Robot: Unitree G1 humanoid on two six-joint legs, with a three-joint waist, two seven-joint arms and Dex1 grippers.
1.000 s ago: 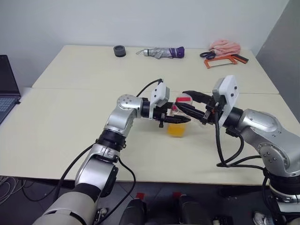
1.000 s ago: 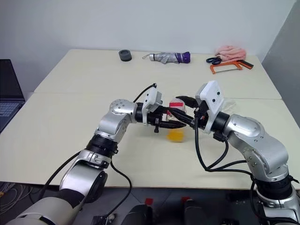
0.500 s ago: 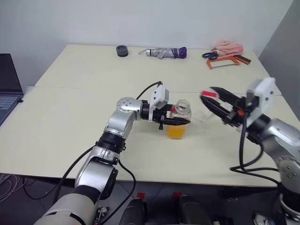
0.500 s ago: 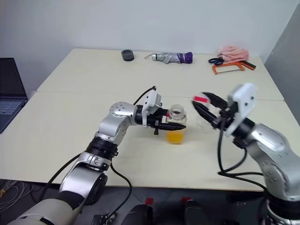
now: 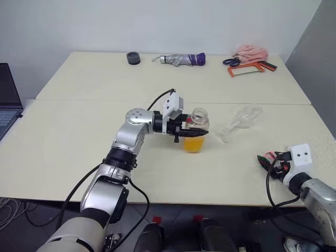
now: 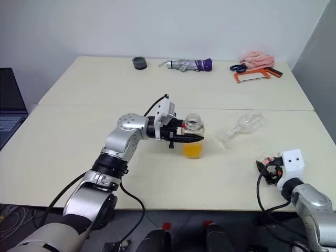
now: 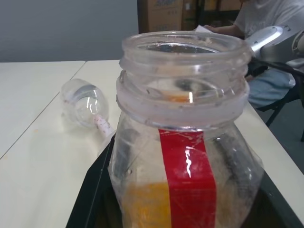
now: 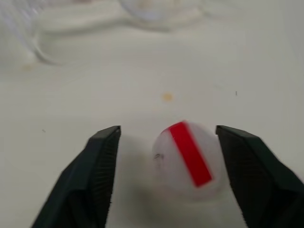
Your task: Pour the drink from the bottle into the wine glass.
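I will set the bottle, now upright near the table's middle, down with my left gripper on the bare table just on the near side of the seam (image 5: 118, 115), toward the laptop.
My left gripper (image 5: 201, 133) is shut on the bottle (image 5: 195, 127), which stands upright near the table's middle with its mouth uncapped. The orange drink (image 5: 192, 144) fills its lower part. In the left wrist view the bottle (image 7: 185, 142) has a red label strip, and black fingers (image 7: 95, 190) flank it. The wine glass (image 5: 240, 118) lies on its side to the right of the bottle. My right gripper (image 8: 167, 132) is low at the table's front right, open. A white cap with a red strip (image 8: 187, 159) lies between its fingers (image 8: 102, 175), touching neither.
Along the far edge lie a dark tape roll (image 5: 133, 58), a folded umbrella (image 5: 181, 59), a pink cloth (image 5: 251, 51), and scissors with an orange hacksaw (image 5: 251, 67). A laptop (image 5: 6, 100) sits at far left. A seated person (image 7: 266, 19) is beyond the table.
My right gripper took the cap off the bottle, swung right and down to the table's front right, and opened; the cap now lies between its fingers. The left gripper kept the bottle still.
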